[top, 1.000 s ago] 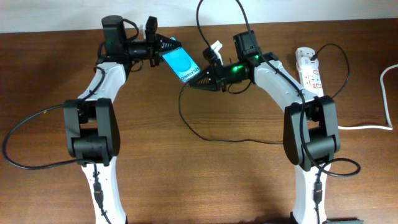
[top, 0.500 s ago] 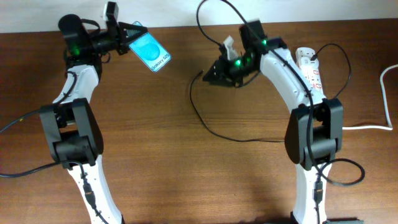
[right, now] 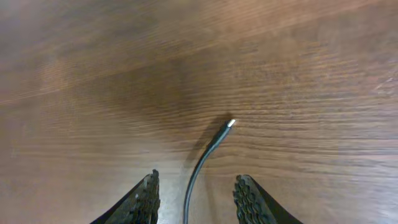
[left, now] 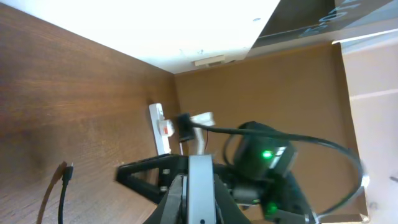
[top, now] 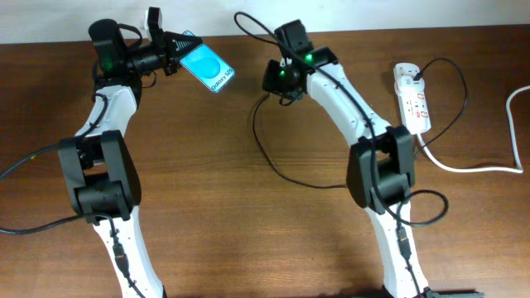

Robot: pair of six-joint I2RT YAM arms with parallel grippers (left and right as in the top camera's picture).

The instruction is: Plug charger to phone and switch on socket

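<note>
My right gripper's open fingers straddle the thin cable behind the slanted connector, so I'll move forward and grip the connector's body [right: 216,140], leaving its tip free.
The phone [top: 208,68], its cyan screen facing up, is held tilted above the table's back left. My left gripper [top: 183,49] is shut on its edge. In the left wrist view the phone [left: 202,183] shows edge-on between the fingers [left: 176,200]. The charger cable [top: 265,157] lies loose on the wood, running to its black plug [top: 418,76] in the socket [top: 413,101]. My right gripper [top: 278,80] hovers over the cable's free end. In the right wrist view its fingers [right: 147,198] stand open, one on each side of the cable [right: 198,171]. The connector tip [right: 231,122] rests on the table.
A thick white cord [top: 480,170] runs from the socket off the right side. The socket [left: 159,127] and the right arm [left: 264,155] fill the left wrist view ahead of the phone. A cable end [left: 64,172] lies at that view's lower left.
The right gripper has opened and let go of the charger, whose tip now lies on the table. The right arm swung left. The left arm pulled the phone away to the back left.
</note>
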